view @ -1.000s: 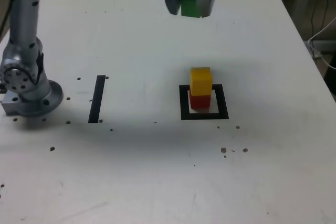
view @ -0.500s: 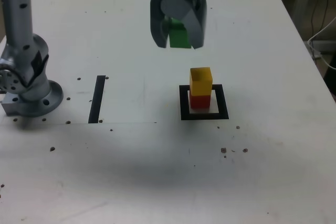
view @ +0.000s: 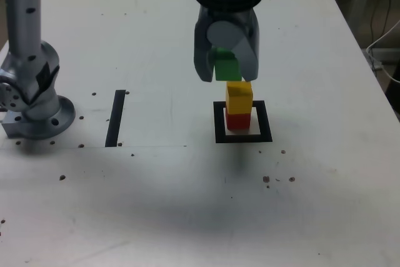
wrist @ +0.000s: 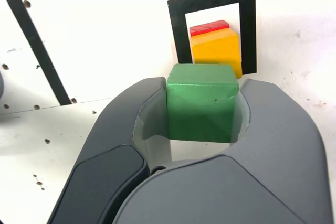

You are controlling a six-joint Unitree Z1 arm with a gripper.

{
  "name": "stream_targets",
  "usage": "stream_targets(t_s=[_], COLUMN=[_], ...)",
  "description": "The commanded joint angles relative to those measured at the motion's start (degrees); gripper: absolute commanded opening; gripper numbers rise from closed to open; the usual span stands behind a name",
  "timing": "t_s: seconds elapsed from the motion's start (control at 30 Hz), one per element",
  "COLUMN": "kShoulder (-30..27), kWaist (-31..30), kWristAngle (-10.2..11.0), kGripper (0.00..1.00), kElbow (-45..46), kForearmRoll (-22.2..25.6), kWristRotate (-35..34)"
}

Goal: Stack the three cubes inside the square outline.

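Note:
I need to use my gripper to set the green cube down on top of the yellow cube (view: 239, 85) (wrist: 217, 53).
My gripper (view: 226, 67) (wrist: 202, 103) is shut on the green cube (view: 225, 66) (wrist: 201, 100). It hangs just above and slightly toward the exterior view's left of the yellow cube (view: 239, 96) (wrist: 218, 51). That yellow cube rests on the red cube (view: 237, 120) (wrist: 209, 27), and the two-cube stack stands in the white centre of the square outline (view: 218, 123) (wrist: 179, 35). In the exterior view the green cube's lower edge looks close to the yellow cube's top; whether they touch I cannot tell.
A narrow black strip (view: 116, 117) (wrist: 39, 48) lies on the white table, left of the square in the exterior view. The arm's grey base (view: 34, 101) stands at the exterior view's left edge. Small dark specks dot the tabletop (view: 187, 204).
The gripper has carried the green cube from the far side of the table down and toward the stack, ending just above the yellow cube. The stack has not moved.

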Motion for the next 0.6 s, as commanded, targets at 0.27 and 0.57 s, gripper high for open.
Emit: stream_targets(t_s=[0.27,0.57], kShoulder=[1.5,2.34], kWaist=[-0.15,-0.14], kWristAngle=[1.14,1.32], kGripper=[0.01,0.03], kElbow=[0.47,1.38], kForearmRoll=[-1.9,-3.49], kWristRotate=[-0.01,0.06])
